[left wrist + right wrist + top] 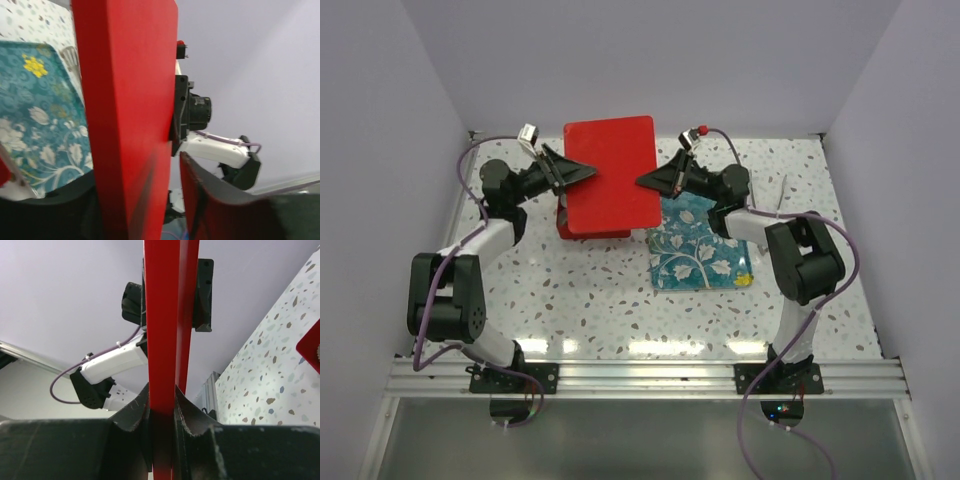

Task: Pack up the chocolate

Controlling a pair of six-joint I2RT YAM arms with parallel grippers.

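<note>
My right gripper needs to let go of the red lid on top of the red box point(609, 195) beside the teal tray.
No chocolate shows in any view. A flat red lid point(610, 175) hangs level above a red box point(590, 228) at the back of the table. My right gripper point(645, 182) is shut on the lid's right edge; in the right wrist view both fingers press the thin red edge point(162, 340) at my gripper point(162, 400). My left gripper point(585, 173) straddles the lid's left edge. In the left wrist view the lid point(130, 100) stands between its jaws point(137, 170), with a visible gap to one finger point(210, 195).
A teal flower-print tray point(700, 250) lies on the speckled table right of the box, and also shows in the left wrist view point(40, 110). A corner of the red box point(310, 347) shows in the right wrist view. White walls stand close on three sides.
</note>
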